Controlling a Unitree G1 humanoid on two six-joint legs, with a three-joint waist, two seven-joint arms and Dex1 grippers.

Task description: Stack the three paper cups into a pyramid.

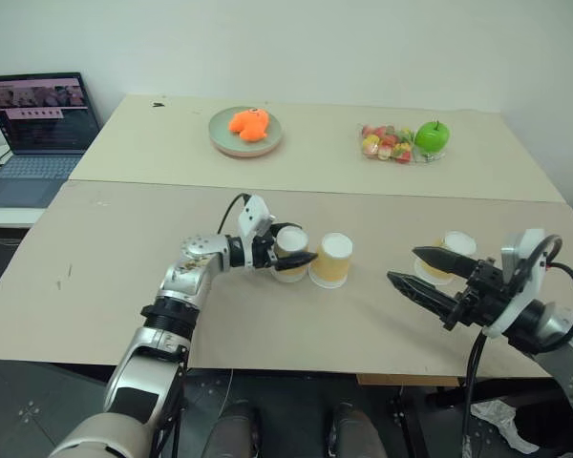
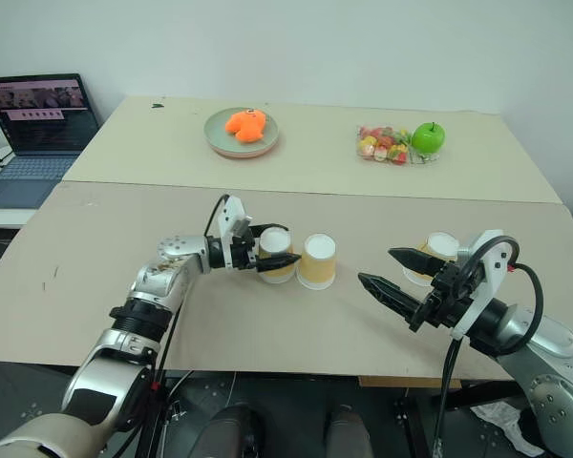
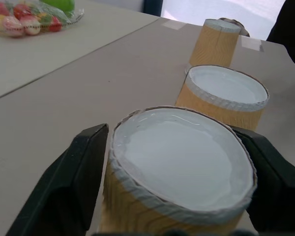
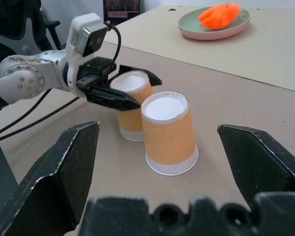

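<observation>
The robot's right gripper needs to next close on the sides of the third paper cup (image 1: 441, 244), which stands apart from the two cups that are nearly touching each other.
Three paper cups stand upside down on the tan table (image 1: 124, 277), white bases up. The left cup (image 1: 289, 253) sits between the fingers of my left gripper (image 1: 302, 245), which reaches in from the left. Its jaws are open, one on each side of the cup and close to its walls. The middle cup (image 1: 331, 260) stands right beside the left one, nearly touching it. The third cup (image 1: 452, 250) is farther right, partly hidden behind my right gripper (image 1: 403, 265). That gripper hovers open and empty and points toward the middle cup (image 4: 168, 132).
On the far table are a green plate (image 1: 245, 131) with an orange object, a bag of small toy fruits (image 1: 386, 143) and a green apple (image 1: 432, 136). A laptop (image 1: 40, 119) sits open off the left edge. A seam runs between the two tabletops.
</observation>
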